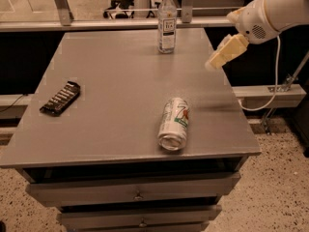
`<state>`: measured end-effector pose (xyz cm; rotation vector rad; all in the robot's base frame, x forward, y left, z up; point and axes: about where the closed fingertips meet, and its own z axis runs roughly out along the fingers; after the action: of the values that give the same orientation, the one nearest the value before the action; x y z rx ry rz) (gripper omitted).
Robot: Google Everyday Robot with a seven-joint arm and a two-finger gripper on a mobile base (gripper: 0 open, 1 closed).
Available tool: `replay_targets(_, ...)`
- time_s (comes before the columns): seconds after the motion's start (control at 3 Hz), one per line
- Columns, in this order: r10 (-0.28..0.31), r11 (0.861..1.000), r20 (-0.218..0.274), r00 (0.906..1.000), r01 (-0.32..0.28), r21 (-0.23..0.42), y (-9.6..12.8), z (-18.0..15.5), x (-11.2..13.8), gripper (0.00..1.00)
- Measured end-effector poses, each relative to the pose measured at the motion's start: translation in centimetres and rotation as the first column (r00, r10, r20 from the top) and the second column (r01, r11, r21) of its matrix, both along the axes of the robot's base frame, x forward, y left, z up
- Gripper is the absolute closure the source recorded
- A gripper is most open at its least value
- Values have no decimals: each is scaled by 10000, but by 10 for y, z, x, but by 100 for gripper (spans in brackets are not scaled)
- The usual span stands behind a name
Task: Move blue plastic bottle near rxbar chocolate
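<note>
Next, the gripper moves to the plastic bottle's middle [167,24], around the bottle's white label, and closes there.
The plastic bottle [167,22], clear with a white cap and a white label, stands upright at the far middle of the grey table [120,71]. The rxbar chocolate [60,97], a flat dark bar with pale lettering, lies near the table's left edge. My gripper [215,62], cream-coloured, hangs from the white arm over the table's right edge. It is to the right of the bottle and a little nearer, apart from it and empty.
A white-and-green drink can [174,123] lies on its side near the table's front middle. Drawers [137,195] sit below the tabletop. A metal rail [96,24] runs behind the table. A white cable [276,76] hangs at the right.
</note>
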<state>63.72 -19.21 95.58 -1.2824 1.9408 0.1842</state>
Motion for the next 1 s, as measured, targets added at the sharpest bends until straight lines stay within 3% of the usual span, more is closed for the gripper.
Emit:
replay_targets(0.67,-52,9966,76,10000,45,823,16,-7,13,0)
replay_targets(1.0,-503,9820,721,9961,361,1853,47,-10,60,0)
